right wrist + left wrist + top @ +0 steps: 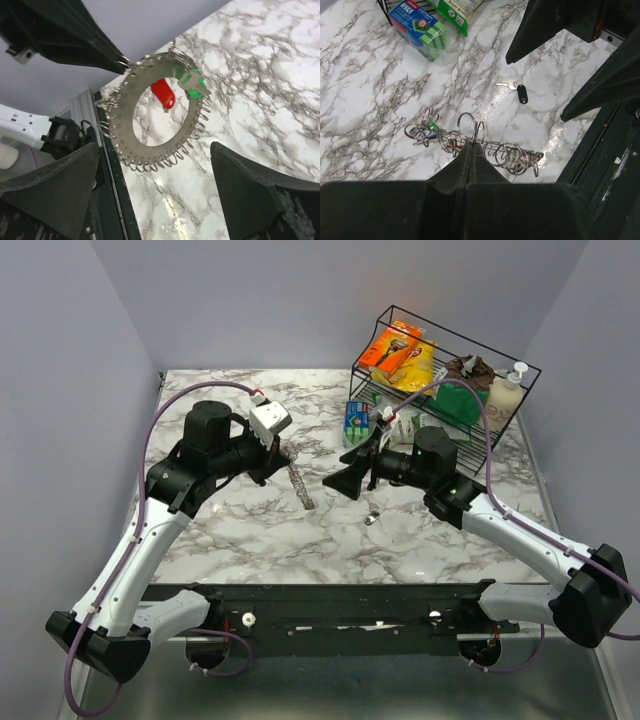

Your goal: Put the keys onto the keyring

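The loose silver key lies on the marble table. Next, I lower my right gripper to it and close on the small wire ring point(373, 516) that joins the key to its black tag.
The keyring point(302, 487) is a flat silver ring plate edged with many small wire loops, with a red and a green tag on it point(125, 130). My left gripper point(283, 462) is shut on one of its loops point(472, 144) and holds it up off the marble table; it shows edge-on in the left wrist view point(505, 152). My right gripper point(345, 480) is open and empty, facing the keyring's flat side, its jaws wide apart point(154, 146). One loose silver key with a black tag point(517, 90) lies on the table below the right gripper point(372, 517).
A black wire rack point(520, 365) with packets and a soap bottle point(508, 390) stands at the back right. A blue and green sponge pack point(357, 420) lies in front of it point(420, 27). The black base rail point(330, 605) runs along the near edge.
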Motion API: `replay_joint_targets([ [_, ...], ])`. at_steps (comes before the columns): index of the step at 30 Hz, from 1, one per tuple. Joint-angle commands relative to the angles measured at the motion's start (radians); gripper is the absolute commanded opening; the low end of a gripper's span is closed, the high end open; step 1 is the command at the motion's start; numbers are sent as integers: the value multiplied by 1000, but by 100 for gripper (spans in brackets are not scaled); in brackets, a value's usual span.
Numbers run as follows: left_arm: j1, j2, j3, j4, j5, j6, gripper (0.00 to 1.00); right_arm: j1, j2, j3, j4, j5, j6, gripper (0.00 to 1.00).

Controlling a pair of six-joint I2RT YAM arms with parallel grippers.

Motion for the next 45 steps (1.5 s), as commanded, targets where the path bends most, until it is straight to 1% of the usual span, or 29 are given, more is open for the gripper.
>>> replay_joint_targets([
  [1,-6,-15,-16,45,-8,12,0,-36,8,-18,-138,121,47,99],
  [4,-6,-18,-33,54,-5,12,0,-53,25,-30,-204,186,61,98],
  [8,-6,-15,-51,63,1,9,0,-71,74,-33,-353,305,91,97],
  [11,-6,-17,-62,69,2,7,0,-88,112,-45,-404,351,113,97],
  [13,-6,-17,-68,69,8,13,0,-112,123,-79,-406,350,134,96],
  [15,-6,-20,-78,69,21,16,0,-158,132,-116,-401,329,153,96],
  [18,-6,-21,-91,72,31,13,0,-224,143,-150,-376,275,171,88],
  [21,-6,-21,-102,81,39,6,0,-260,169,-174,-360,230,170,86],
  [22,-6,-23,-104,83,44,4,0,-266,176,-179,-358,220,171,83],
  [24,-6,-23,-108,80,45,2,0,-280,212,-185,-356,197,173,81],
  [27,-6,-28,-111,77,47,1,0,-322,253,-205,-326,131,180,73],
  [29,-4,-29,-114,77,47,-2,0,-341,290,-217,-289,73,188,64],
  [30,-6,-29,-114,78,47,-2,0,-349,298,-219,-284,66,188,62],
  [36,-6,-22,-108,77,51,-1,0,-356,334,-214,-272,59,182,59],
  [39,-6,-14,-107,77,47,-2,0,-358,348,-213,-266,49,180,50],
  [41,-6,-11,-105,80,45,-2,0,-358,356,-211,-263,45,179,40],
  [42,-6,-8,-105,78,45,-1,0,-359,365,-211,-264,45,179,38],
  [45,-6,-2,-105,80,50,-2,0,-359,377,-209,-261,46,176,38],
])
